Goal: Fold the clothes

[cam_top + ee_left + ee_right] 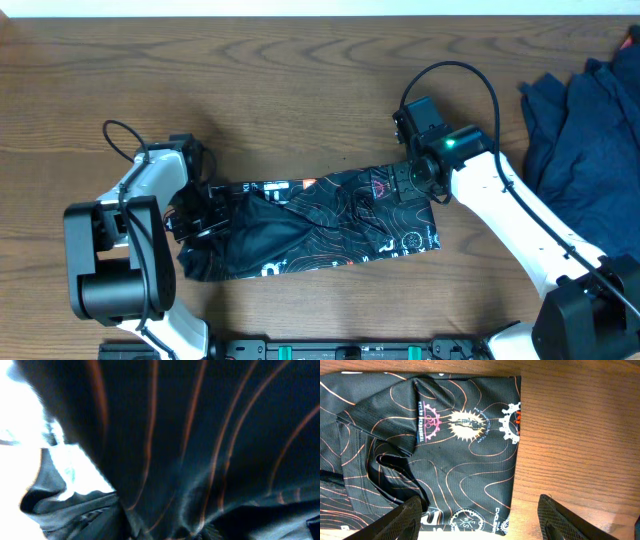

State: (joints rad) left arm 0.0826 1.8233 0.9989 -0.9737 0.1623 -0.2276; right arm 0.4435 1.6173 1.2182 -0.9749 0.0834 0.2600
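The jersey's end bunches under the left gripper and its middle lies creased, so the robot should take a new grip on that end point(206, 260) and pull it out before folding it over.
The black jersey point(330, 225) with thin orange lines and logos lies lengthwise in the middle of the table, its left end bunched up. My left gripper point(205, 215) is at that bunched left end. The left wrist view is filled with the jersey's fabric point(200, 435), whose folds run together at the bottom, as the gripper closes on it. My right gripper point(412, 182) hovers open and empty over the jersey's far right corner. In the right wrist view its fingers point(480, 502) straddle the jersey's right edge point(470, 450). A heap of dark navy garments point(590, 120) lies at the far right.
The wooden table point(300, 80) shows behind the jersey and bare wood point(580, 435) lies right of the jersey's edge. The right arm's black cable point(470, 75) loops above the gripper. The arm bases point(110, 270) stand at the front edge.
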